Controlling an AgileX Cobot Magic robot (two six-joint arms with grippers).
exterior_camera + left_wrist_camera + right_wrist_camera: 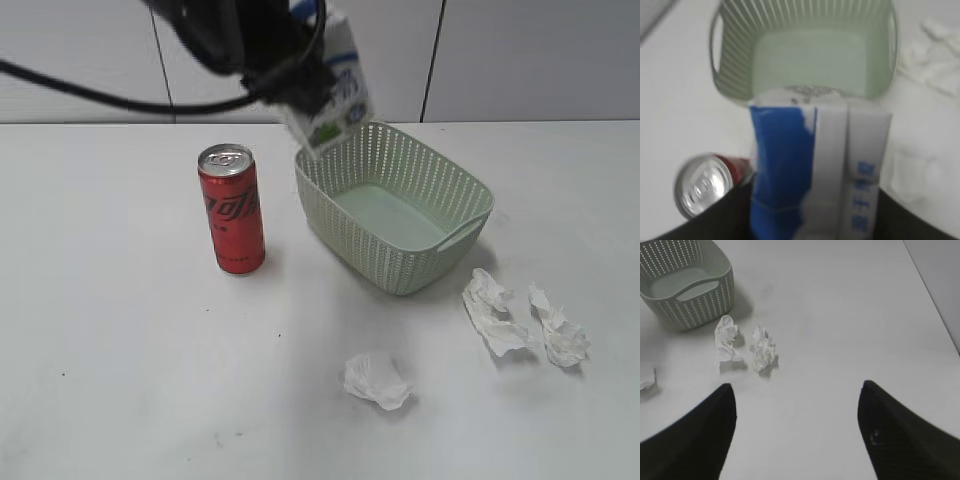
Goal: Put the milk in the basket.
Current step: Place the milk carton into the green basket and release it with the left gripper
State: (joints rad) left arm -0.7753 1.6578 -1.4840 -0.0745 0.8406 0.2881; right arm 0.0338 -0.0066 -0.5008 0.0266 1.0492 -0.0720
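Observation:
The milk will stand on the basket's bottom by its front corner (404, 239) (854, 86), toward the tissues, when my left gripper puts it there.
My left gripper (300, 85) is shut on the milk (335, 95), a white carton with blue print and a green patch. It holds the carton tilted in the air above the far left rim of the pale green basket (420, 265). In the left wrist view the milk (815, 170) fills the space between the jaws (812, 210), with the empty basket (730, 75) below and ahead. My right gripper (797, 395) is open and empty over bare table; it does not show in the exterior view. The basket (690, 310) shows at that view's top left.
A red soda can (232, 208) stands upright left of the basket; it also shows in the left wrist view (707, 182). Three crumpled tissues lie on the white table: one in front (375, 380), two right of the basket (495, 312) (560, 335).

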